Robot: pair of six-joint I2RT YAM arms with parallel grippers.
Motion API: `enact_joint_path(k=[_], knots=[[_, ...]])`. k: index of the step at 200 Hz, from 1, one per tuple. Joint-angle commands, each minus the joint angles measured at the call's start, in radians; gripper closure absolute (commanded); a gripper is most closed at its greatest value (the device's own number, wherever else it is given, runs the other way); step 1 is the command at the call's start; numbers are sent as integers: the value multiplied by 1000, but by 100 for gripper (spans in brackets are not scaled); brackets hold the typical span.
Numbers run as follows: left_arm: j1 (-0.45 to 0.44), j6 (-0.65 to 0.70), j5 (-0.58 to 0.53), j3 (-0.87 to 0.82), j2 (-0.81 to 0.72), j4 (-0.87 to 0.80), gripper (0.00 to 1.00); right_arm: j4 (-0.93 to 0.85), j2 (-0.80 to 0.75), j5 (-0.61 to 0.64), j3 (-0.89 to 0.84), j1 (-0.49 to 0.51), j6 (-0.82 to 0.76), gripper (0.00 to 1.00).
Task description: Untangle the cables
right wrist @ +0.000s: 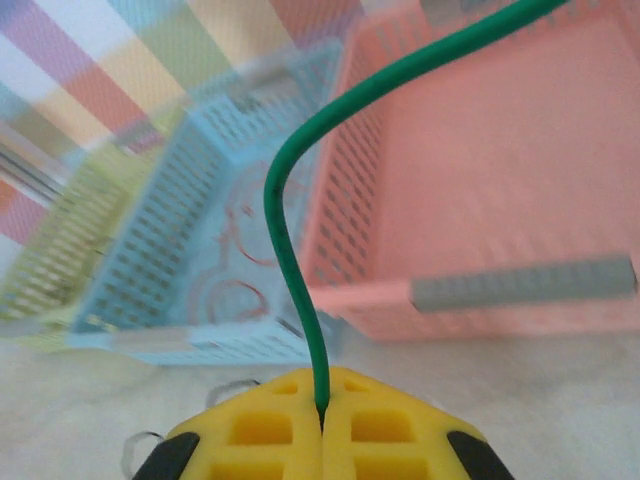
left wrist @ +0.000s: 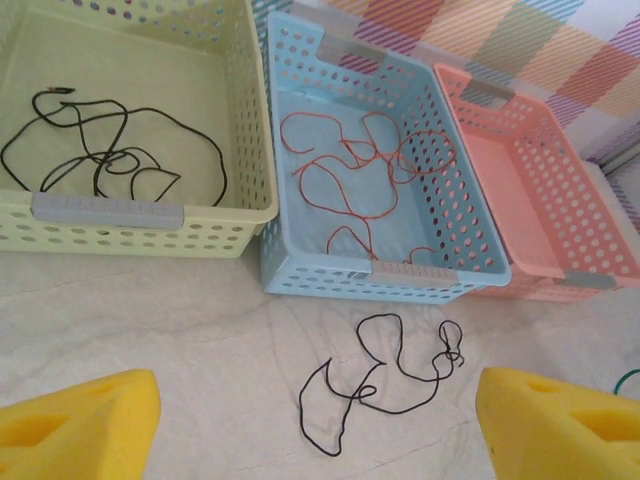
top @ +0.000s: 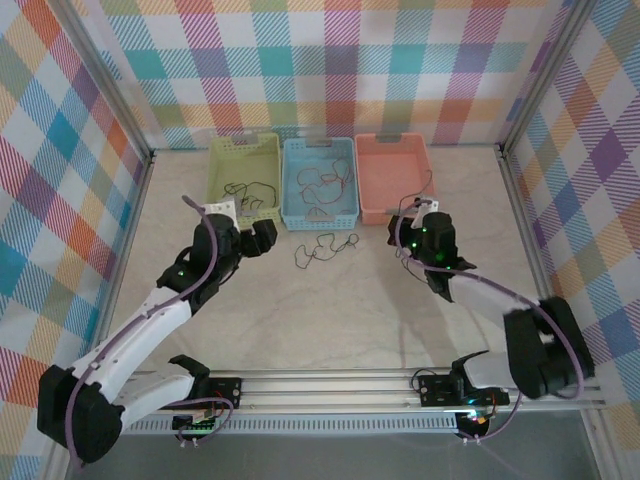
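Next, I place the green cable inside the pink basket [top: 399,199] [right wrist: 515,215], toward its near grey handle, with my right gripper.
A loose black cable [left wrist: 385,385] lies looped on the table in front of the blue basket [left wrist: 440,275]. My left gripper [left wrist: 320,440] hovers just short of it, open, with one yellow finger [left wrist: 80,425] on each side and nothing between them. Another black cable [left wrist: 110,150] lies in the green basket [left wrist: 150,215], and an orange-red cable [left wrist: 360,170] lies in the blue one. My right gripper [right wrist: 322,420] is shut on a thin green cable [right wrist: 290,200], which arcs up toward the pink basket [right wrist: 520,285]. From above, the left gripper [top: 262,236] and right gripper [top: 412,222] flank the black cable [top: 325,248].
Three baskets stand side by side at the back of the table: green [top: 243,150], blue [top: 320,148] and pink [top: 395,148]. Checked walls close in the back and both sides. A metal rail [top: 330,385] runs along the near edge.
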Motion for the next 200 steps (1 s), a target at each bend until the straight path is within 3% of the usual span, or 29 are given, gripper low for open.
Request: enact_joint_path(k=[1, 42, 89, 156, 200], knots=[[-4, -11, 4, -14, -65, -57, 18, -149, -127, -51, 91, 1, -28, 100], [-4, -10, 63, -9, -148, -178, 17, -335, -217, -140, 216, -1, -32, 100], [-4, 2, 153, -19, -190, -235, 17, -357, -177, -395, 321, -1, -206, 100], [-5, -1, 136, -122, -284, -166, 18, -345, 90, -232, 509, -19, -387, 100], [-5, -2, 130, -145, -320, -161, 18, -408, 384, -209, 774, -97, -370, 100]])
